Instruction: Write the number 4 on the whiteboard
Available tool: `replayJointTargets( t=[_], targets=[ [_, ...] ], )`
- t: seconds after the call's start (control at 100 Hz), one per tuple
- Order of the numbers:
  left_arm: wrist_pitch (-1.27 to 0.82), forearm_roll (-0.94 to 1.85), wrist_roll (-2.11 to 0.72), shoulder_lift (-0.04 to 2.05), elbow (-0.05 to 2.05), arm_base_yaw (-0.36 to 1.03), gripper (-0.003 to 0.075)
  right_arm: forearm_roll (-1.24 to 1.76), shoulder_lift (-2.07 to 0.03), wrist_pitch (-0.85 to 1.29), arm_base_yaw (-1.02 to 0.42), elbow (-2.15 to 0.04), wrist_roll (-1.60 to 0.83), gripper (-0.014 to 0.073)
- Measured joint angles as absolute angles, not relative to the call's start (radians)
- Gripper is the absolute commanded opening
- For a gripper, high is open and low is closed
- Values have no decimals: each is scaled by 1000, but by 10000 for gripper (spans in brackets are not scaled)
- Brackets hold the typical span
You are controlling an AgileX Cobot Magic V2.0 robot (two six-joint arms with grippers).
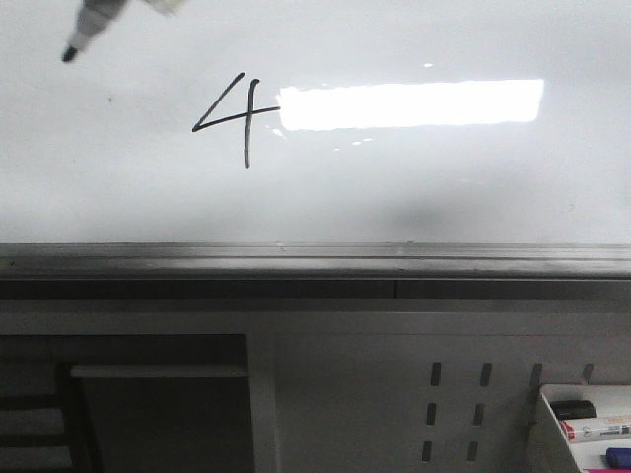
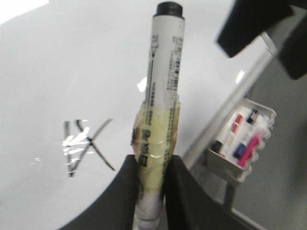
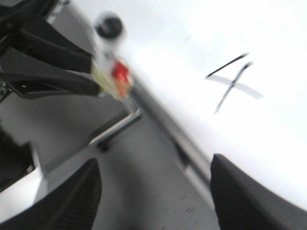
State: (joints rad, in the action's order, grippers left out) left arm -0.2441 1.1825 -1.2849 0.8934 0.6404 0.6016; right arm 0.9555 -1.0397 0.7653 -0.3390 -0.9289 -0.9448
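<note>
The robot's left gripper will release the white marker on the whiteboard (image 1: 104, 55) next to the 4, on the side away from the reflection.
A slanted black number 4 (image 1: 235, 116) is drawn on the glossy whiteboard (image 1: 118, 177), just left of a bright light reflection. It also shows in the left wrist view (image 2: 86, 143) and in the right wrist view (image 3: 232, 81). My left gripper (image 2: 154, 167) is shut on a white marker (image 2: 160, 96) wrapped in yellowish tape. In the front view only the marker's tip (image 1: 87, 34) shows, at the top left, up and left of the 4 and apart from it. My right gripper (image 3: 153, 187) is open and empty, below the board's rim; it does not show in the front view.
The board's grey metal lower rim (image 1: 315, 261) runs across the front view. Below it is a grey perforated panel (image 1: 458, 404). A white tray (image 1: 582, 429) of spare markers hangs at the lower right; it also shows in the left wrist view (image 2: 242, 139).
</note>
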Motion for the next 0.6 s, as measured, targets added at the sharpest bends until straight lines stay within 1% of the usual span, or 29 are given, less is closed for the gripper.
replayJointTargets(
  t=[0.16, 0.21, 0.28, 0.41, 0.6],
  targets=[
    [18, 1366, -1253, 789, 564, 586, -20, 971, -872, 624, -312, -817, -942, 436],
    [118, 1423, -1249, 780, 546, 584, -20, 984, -824, 565, -312, -765, -940, 436],
    [204, 1473, -1245, 788, 530, 582, -20, 1004, -769, 510, -312, -709, -940, 436],
    [249, 1503, -1245, 861, 536, 581, -20, 1026, -713, 469, -310, -647, -940, 436],
    [257, 1511, -1245, 1058, 604, 581, -20, 1027, -702, 467, -308, -624, -940, 436]
  ],
)
